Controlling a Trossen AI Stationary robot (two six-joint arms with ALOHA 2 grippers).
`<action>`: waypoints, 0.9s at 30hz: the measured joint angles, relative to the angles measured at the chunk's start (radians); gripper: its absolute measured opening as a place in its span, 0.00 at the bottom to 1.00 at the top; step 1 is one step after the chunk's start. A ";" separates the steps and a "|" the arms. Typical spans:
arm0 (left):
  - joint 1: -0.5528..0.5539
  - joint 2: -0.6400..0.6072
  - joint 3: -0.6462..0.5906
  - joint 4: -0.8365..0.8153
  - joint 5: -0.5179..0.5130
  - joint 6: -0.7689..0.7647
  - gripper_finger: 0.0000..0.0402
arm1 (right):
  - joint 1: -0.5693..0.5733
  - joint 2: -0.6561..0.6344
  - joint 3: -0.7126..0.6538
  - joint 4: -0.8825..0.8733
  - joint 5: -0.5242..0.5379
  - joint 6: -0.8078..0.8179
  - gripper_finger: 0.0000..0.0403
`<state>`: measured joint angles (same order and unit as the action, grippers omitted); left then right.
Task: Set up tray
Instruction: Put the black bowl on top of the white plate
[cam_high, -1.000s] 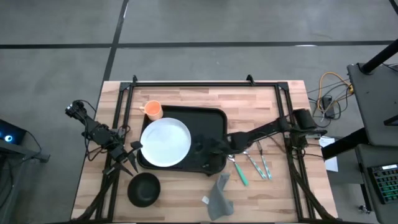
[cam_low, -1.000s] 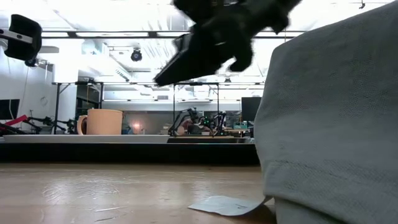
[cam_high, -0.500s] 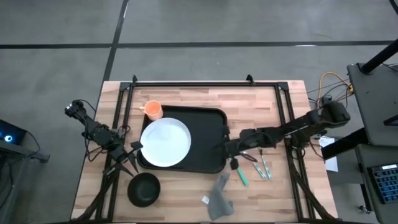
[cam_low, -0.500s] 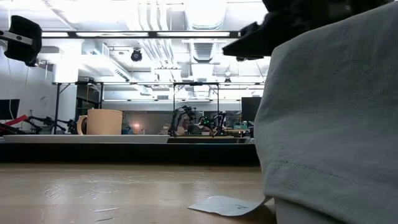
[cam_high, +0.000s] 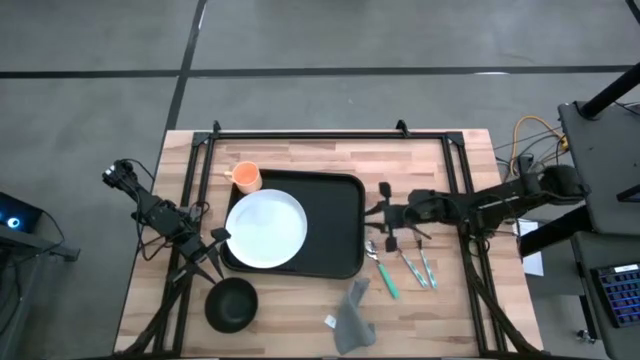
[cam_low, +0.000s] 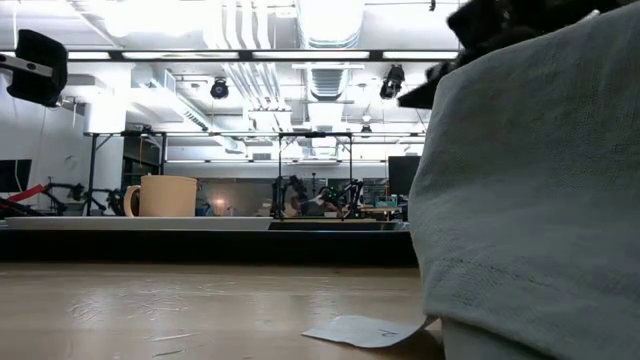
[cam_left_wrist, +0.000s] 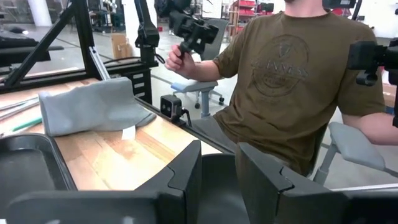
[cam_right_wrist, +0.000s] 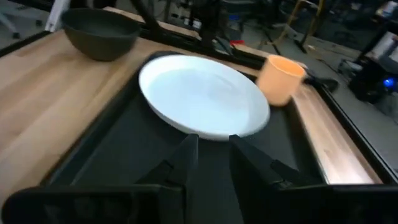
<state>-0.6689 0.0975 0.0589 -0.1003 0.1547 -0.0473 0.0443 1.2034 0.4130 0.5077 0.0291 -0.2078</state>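
I move my left gripper to the black bowl next and close it on the bowl's rim (cam_high: 237, 280), on the side facing the tray.
The black tray (cam_high: 335, 215) lies flat in the middle of the table. A white plate (cam_high: 266, 228) rests on its left half. An orange cup (cam_high: 246, 177) stands in the tray's far left corner. My right gripper (cam_high: 372, 215) hovers open just off the tray's right rim, pointing at the tray (cam_right_wrist: 112, 155) and plate (cam_right_wrist: 205, 99), nothing between its fingers. My left gripper (cam_high: 212, 252) waits open at the tray's near left corner, also with nothing in it (cam_left_wrist: 217, 165).
A black bowl (cam_high: 232, 303) stands near the front left. A grey cloth (cam_high: 352, 318) lies at the front middle. Cutlery with green handles (cam_high: 400, 265) lies right of the tray. A person in a brown shirt (cam_left_wrist: 292, 81) sits beyond the table's near edge.
My right gripper has drawn back from above the tray's right half toward the table's right edge, and now stands off the tray's rim. Tray, plate and cup have kept their places.
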 joint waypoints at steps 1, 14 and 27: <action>0.000 0.002 0.000 -0.001 -0.001 0.000 0.20 | -0.009 -0.023 -0.019 0.008 0.000 0.006 0.21; 0.000 0.018 0.000 -0.001 0.000 0.000 0.20 | -0.021 -0.310 -0.302 0.292 -0.007 0.014 0.18; 0.001 0.034 -0.040 0.304 -0.042 0.167 0.20 | -0.021 -0.490 -0.381 0.292 -0.006 0.018 0.20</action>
<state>-0.6678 0.1310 0.0189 0.2039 0.1131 0.1195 0.0235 0.7138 0.0315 0.7998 0.0227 -0.1901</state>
